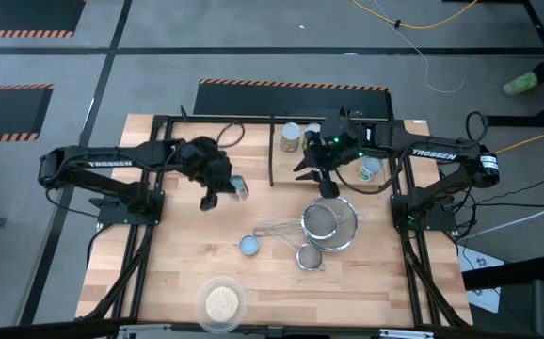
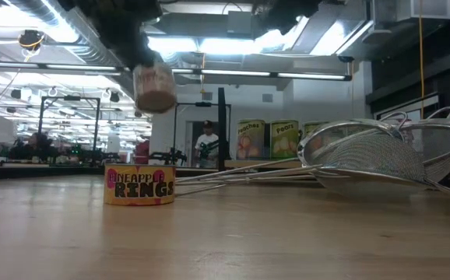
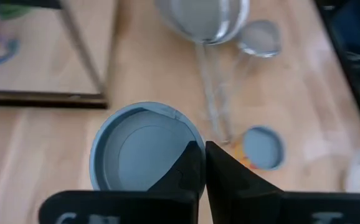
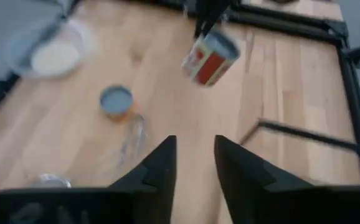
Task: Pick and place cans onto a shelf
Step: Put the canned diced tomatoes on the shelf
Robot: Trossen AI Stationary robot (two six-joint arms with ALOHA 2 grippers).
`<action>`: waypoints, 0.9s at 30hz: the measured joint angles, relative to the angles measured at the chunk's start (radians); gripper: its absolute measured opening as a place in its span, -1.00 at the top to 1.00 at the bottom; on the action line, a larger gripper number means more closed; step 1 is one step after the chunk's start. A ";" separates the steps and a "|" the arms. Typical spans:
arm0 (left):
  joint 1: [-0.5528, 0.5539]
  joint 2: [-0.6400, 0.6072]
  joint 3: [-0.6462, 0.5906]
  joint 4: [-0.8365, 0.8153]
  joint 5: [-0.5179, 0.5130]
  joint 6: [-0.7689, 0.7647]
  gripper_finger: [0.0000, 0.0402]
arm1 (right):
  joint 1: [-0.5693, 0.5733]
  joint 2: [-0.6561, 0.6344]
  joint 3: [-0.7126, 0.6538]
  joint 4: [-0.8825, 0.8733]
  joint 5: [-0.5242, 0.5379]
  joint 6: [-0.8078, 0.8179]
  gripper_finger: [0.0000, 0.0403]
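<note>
Next, my left gripper lets go of the red-labelled can, still in the air above the table, over the strainer handles [image 1: 266, 224] [image 3: 212, 112] near the short can, handing it over to my right gripper.
My left gripper [image 1: 217, 191] hangs over the table's middle left, shut on a can [image 1: 239, 188] with a silver-blue top [image 3: 144, 146] and a red label [image 4: 210, 57]. The can is in the air above the table [image 2: 155, 85]. A short can marked pineapple rings [image 2: 139, 185] stands on its base on the table [image 1: 250, 246]. The shelf [image 1: 286, 165] at the far middle carries a cream-topped can [image 1: 291, 138] and another can [image 1: 371, 169]. My right gripper [image 4: 195, 162] stands open above the shelf's near edge, nothing between its fingers. My left gripper pinches the can's top rim [image 3: 195, 149]. One finger [image 3: 183, 171] lies over the top and the other [image 3: 230, 171] outside the wall. The fingers slant down from the table's left side. The can hangs tilted below them, clear of the table.
Three wire strainers [image 1: 328, 224] [image 1: 310, 256] lie on the table right of the short can, their handles pointing left. A clear dish of beige grains [image 1: 221, 303] stands near the front edge. Black rails [image 1: 272, 151] edge the shelf's left side.
</note>
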 joint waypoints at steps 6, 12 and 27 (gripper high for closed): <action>-0.136 0.016 0.000 0.094 -0.014 -0.037 0.97 | 0.009 0.017 0.000 0.125 -0.058 0.018 0.17; -0.228 0.040 0.001 0.207 -0.073 -0.039 0.97 | 0.060 0.077 0.000 0.249 -0.061 0.014 0.14; -0.295 0.216 0.001 0.396 -0.106 -0.040 0.97 | 0.151 0.285 0.000 0.380 -0.166 0.018 0.14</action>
